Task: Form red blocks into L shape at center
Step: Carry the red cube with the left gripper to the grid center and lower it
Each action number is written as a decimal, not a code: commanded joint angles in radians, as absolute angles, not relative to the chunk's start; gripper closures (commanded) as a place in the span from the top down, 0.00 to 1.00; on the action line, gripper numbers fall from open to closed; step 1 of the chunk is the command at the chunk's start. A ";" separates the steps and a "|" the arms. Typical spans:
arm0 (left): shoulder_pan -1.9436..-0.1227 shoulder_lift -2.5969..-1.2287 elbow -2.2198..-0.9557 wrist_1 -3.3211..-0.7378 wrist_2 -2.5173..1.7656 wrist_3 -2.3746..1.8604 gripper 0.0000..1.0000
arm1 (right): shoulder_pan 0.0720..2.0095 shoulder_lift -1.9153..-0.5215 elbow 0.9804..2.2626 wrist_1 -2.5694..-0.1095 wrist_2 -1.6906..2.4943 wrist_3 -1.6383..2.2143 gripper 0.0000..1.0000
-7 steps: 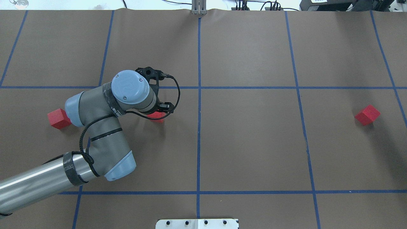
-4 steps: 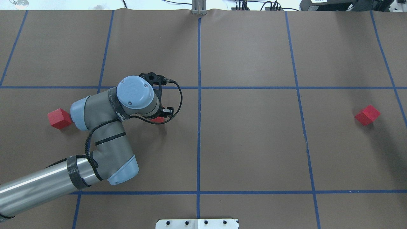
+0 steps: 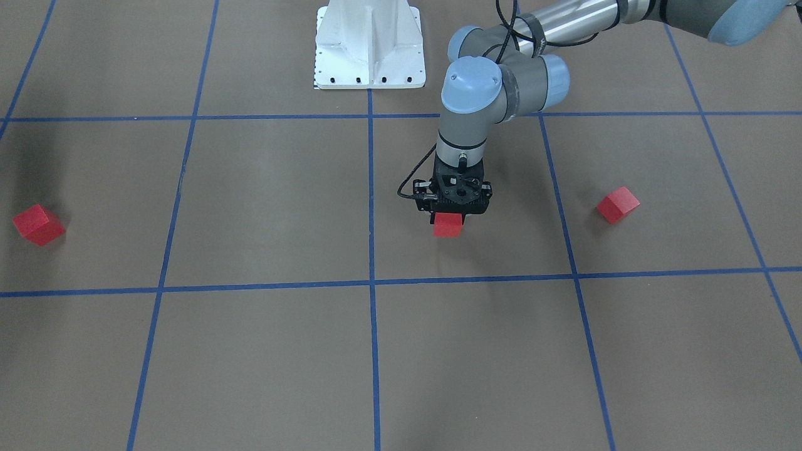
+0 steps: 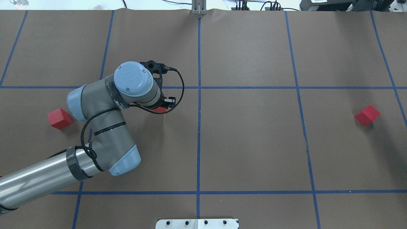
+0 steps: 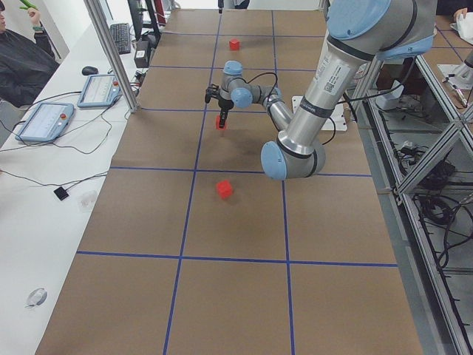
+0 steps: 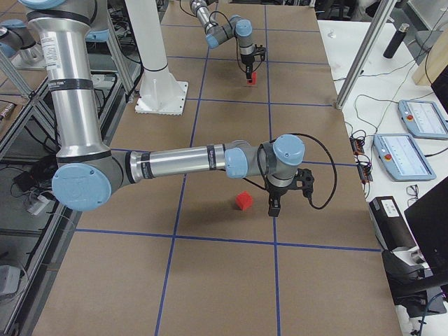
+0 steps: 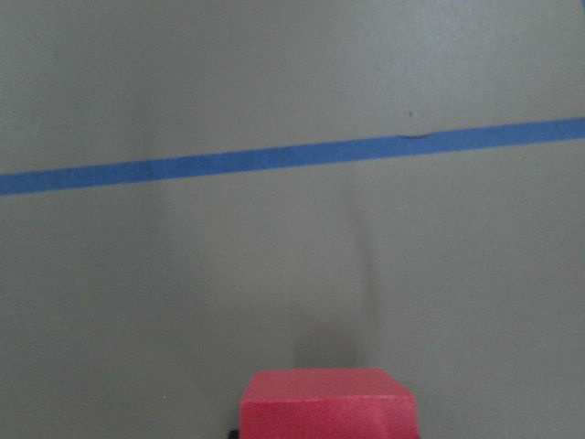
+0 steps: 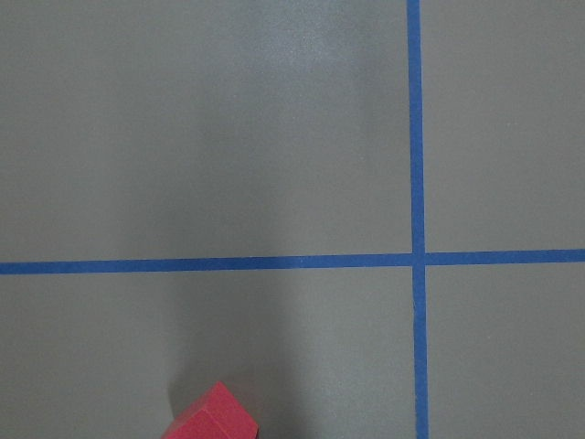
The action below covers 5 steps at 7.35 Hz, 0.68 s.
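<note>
The red block, now held just above the brown surface, will be let go by my left gripper on the base side of the center blue tape crossing (image 3: pixel 370 263).
My left gripper (image 3: pixel 448 216) is shut on one red block (image 3: pixel 447 225) and holds it just above the brown surface. In the overhead view my wrist hides most of this block (image 4: pixel 161 109); the left wrist view shows its top (image 7: pixel 327 402) before a blue line. It hangs left of the center (image 4: pixel 199 87), with a gap. A second red block (image 4: pixel 59 118) lies farther left, a third (image 4: pixel 367 115) far right. My right gripper (image 6: pixel 273 208) shows in the exterior right view, beside the third block (image 6: pixel 243 201), and at the top edge of the exterior left view.
The white robot base (image 3: pixel 369 44) stands at the table's near edge. Blue tape lines divide the brown paper into squares. At the table's far edge a grey metal post (image 4: pixel 199 8) stands, and cables lie on the bench behind it.
My left gripper dipped onto the red block half a second ago. It has since risen with the block and shifted a little toward the far side and the center.
</note>
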<state>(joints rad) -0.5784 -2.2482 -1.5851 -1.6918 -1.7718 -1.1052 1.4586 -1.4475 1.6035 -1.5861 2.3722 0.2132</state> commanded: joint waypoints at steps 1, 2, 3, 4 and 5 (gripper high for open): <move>-0.594 -2.445 -1.446 -1.628 -1.782 -1.223 0.00 | 1.459 -1.447 1.605 -1.586 2.384 0.215 0.99; -0.591 -2.539 -1.311 -1.643 -1.781 -1.233 0.00 | 1.459 -1.447 1.602 -1.586 2.384 0.216 0.99; -0.589 -2.609 -1.205 -1.650 -1.781 -1.232 0.00 | 1.459 -1.440 1.600 -1.588 2.384 0.218 0.99; -0.592 -2.614 -1.184 -1.695 -1.781 -1.226 0.00 | 1.459 -1.440 1.601 -1.586 2.384 0.222 0.99; -0.592 -2.614 -1.161 -1.713 -1.781 -1.223 0.00 | 1.459 -1.439 1.598 -1.586 2.384 0.224 0.99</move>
